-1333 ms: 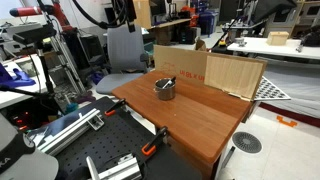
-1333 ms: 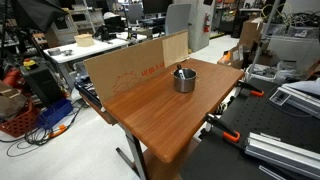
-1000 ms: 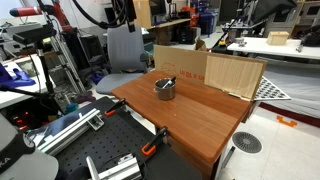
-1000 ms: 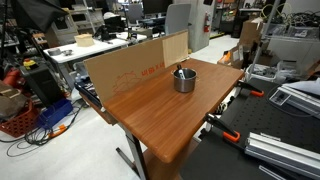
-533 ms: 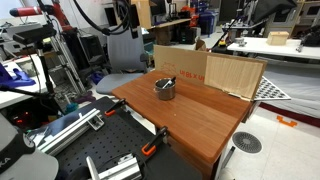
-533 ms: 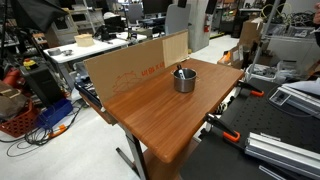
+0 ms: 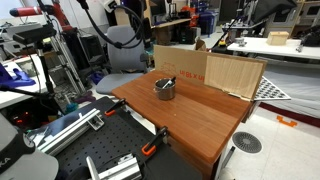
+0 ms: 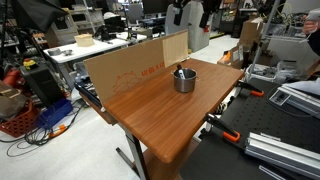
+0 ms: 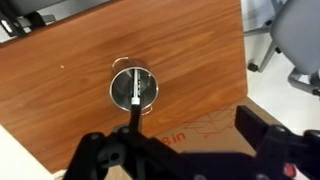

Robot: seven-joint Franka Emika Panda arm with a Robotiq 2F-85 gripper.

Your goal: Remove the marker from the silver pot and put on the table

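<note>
Next, I close my gripper on the marker's black end [image 7: 173, 78] [image 9: 135, 117], which pokes out over the rim of the silver pot.
A silver pot [image 7: 164, 88] stands on the wooden table [image 7: 200, 120], near the cardboard panel; it shows in both exterior views [image 8: 184, 80]. A black and white marker [image 9: 134, 92] leans in the pot [image 9: 118, 88], with its black end sticking out over the rim. My gripper [image 9: 180, 150] hangs high above the pot. Its jaws stand wide open and empty. In the exterior views only the arm's lower end [image 7: 130, 9] shows at the top edge [image 8: 186, 12].
A cardboard panel [image 7: 205, 70] with red print stands upright along the table's back edge [image 8: 125, 68]. A grey office chair [image 9: 300, 40] is beyond the table. Benches, cables and orange clamps [image 7: 150, 148] surround the table.
The arm has come further into both exterior views at the top, toward the table's back edge. The pot and marker have not moved.
</note>
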